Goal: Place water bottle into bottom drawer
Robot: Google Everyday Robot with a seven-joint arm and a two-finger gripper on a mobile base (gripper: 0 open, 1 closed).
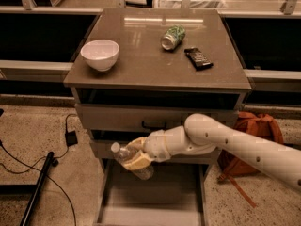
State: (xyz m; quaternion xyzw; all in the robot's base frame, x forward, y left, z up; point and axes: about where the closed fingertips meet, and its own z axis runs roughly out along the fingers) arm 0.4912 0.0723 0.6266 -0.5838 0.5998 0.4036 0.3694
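Note:
The robot's gripper should release the water bottle around the middle of the bottom drawer's plain grey bottom (pixel 154 187).
My gripper (pixel 136 158) is shut on the water bottle (pixel 130 161), a clear ribbed bottle with a white cap. It holds the bottle tilted, cap up and to the left, in front of the middle drawer and just above the pulled-out bottom drawer (pixel 155 206). That drawer is a grey shallow tray with a plain floor. My white arm (pixel 235 145) reaches in from the right, low across the cabinet front.
On the cabinet top (pixel 141 69) stand a white bowl (pixel 99 54), a green patterned can (pixel 172 36) on its side and a dark snack bar (pixel 198 58). An orange backpack (pixel 256 126) lies on the floor to the right. Cables and a dark pole (pixel 40 187) lie on the left.

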